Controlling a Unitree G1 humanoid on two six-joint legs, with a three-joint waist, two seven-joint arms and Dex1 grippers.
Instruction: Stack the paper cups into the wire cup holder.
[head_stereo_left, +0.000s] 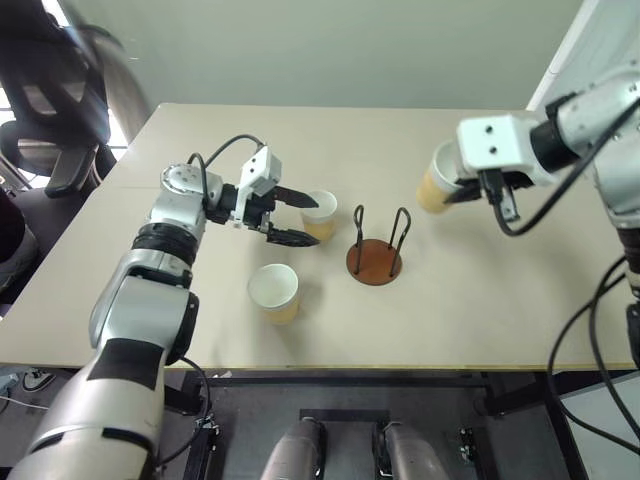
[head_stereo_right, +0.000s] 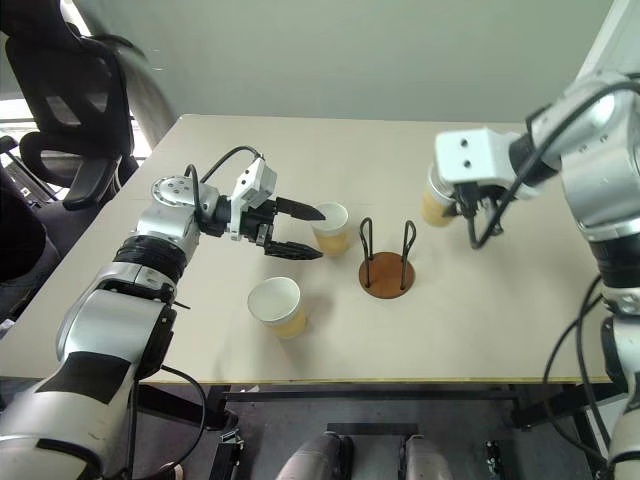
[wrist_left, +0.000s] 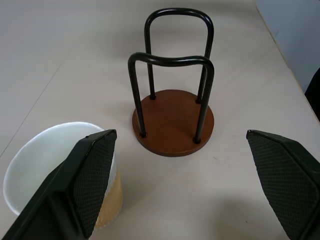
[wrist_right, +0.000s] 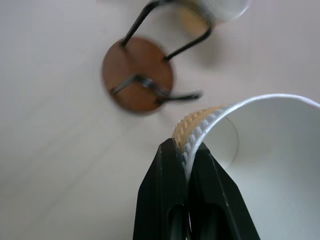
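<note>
I need to let go of the tan paper cup with my right gripper on the reddish-brown disc base (head_stereo_left: 376, 262) (wrist_right: 138, 73) between the black wire loops.
My right gripper (wrist_right: 187, 150) is shut on the rim wall of a tan paper cup (head_stereo_left: 437, 180) and holds it raised over the table's right side, to the right of the wire cup holder (head_stereo_left: 374, 260). The holder has a reddish-brown disc base and two black wire loops, and nothing is in it. My left gripper (head_stereo_left: 316, 220) is open just left of the holder. One of its fingers (wrist_left: 92, 175) reaches over a second cup (head_stereo_left: 322, 208), which stands upright and is partly hidden behind it. A third cup (head_stereo_left: 275, 292) stands upright nearer the front edge.
The beige table (head_stereo_left: 480, 320) carries the cups and the holder. A black office chair (head_stereo_left: 50, 110) stands off its left side. Black cables hang along my right arm (head_stereo_left: 600, 330) at the right edge.
</note>
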